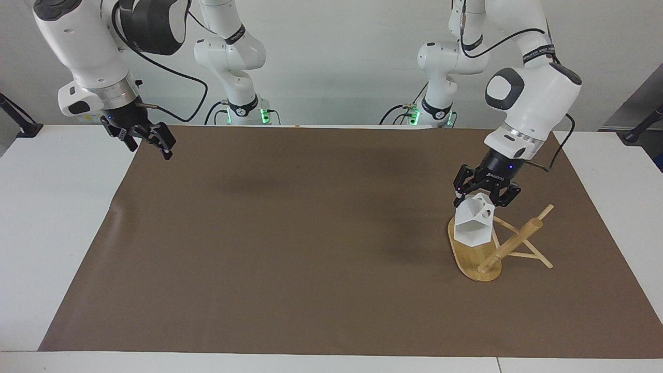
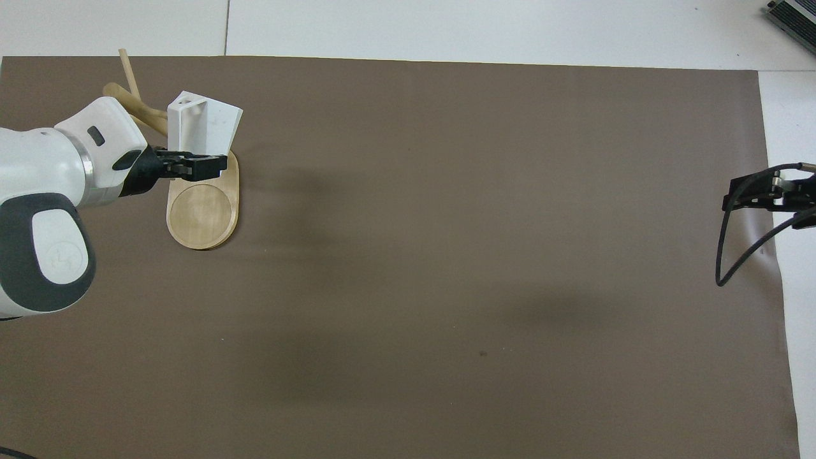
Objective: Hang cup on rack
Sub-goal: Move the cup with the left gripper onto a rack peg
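Note:
My left gripper needs to hang the white cup, now high over the rack's base, on the rack's thin peg pointing (image 2: 183, 127) toward the middle of the mat, then let go.
The white faceted cup (image 1: 471, 226) is held on its side, mouth toward the facing camera, by my left gripper (image 1: 486, 196), which is shut on its body near the base. The cup is over the oval base (image 1: 472, 259) of the bamboo rack (image 1: 510, 241), high above it. The rack's thick post slants toward the left arm's end of the table, thin pegs sticking out. In the overhead view the cup (image 2: 207, 124) covers part of the rack (image 2: 203, 213), and my left gripper (image 2: 194, 160) is beside it. My right gripper (image 1: 142, 140) is open and empty, raised over the mat's edge at the right arm's end.
A brown mat (image 1: 311, 248) covers most of the white table (image 1: 46, 233). The right gripper shows at the overhead view's edge (image 2: 765, 194) with a looping black cable.

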Tool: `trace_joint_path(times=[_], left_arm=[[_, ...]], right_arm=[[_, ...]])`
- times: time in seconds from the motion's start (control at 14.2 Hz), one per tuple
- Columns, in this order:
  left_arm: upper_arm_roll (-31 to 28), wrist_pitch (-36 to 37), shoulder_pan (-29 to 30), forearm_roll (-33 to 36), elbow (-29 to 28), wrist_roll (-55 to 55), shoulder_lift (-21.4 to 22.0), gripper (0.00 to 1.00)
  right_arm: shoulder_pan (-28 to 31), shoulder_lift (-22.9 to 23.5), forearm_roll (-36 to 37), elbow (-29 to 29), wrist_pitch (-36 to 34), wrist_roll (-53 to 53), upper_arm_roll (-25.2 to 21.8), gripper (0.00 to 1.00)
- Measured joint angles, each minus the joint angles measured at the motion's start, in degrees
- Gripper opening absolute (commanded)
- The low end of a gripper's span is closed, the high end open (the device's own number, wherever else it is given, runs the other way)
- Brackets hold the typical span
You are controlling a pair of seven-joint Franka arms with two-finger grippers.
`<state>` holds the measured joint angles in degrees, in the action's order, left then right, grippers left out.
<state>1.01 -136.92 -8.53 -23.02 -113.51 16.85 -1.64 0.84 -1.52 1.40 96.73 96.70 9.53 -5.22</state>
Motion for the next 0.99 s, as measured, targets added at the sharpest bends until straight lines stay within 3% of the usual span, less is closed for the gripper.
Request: trace_joint_path(times=[0.35, 0.7, 0.99], left_arm=[[0.09, -1.86, -0.02, 0.02, 0.01, -3.4, -1.03, 0.0], [0.06, -3.41, 0.01, 0.02, 0.02, -6.66, -2.35, 0.0], [-0.03, -4.22, 0.56, 0.02, 0.02, -7.75, -3.12, 0.0]], right_arm=[[-0.28, -0.18, 0.0, -1.3, 0.38, -0.03, 0.43, 1.0], [-0.04, 0.04, 0.0, -7.94, -4.23, -0.23, 0.36, 1.0], [0.43, 1.05, -0.06, -11.15, -6.19, -10.06, 0.11, 1.0]])
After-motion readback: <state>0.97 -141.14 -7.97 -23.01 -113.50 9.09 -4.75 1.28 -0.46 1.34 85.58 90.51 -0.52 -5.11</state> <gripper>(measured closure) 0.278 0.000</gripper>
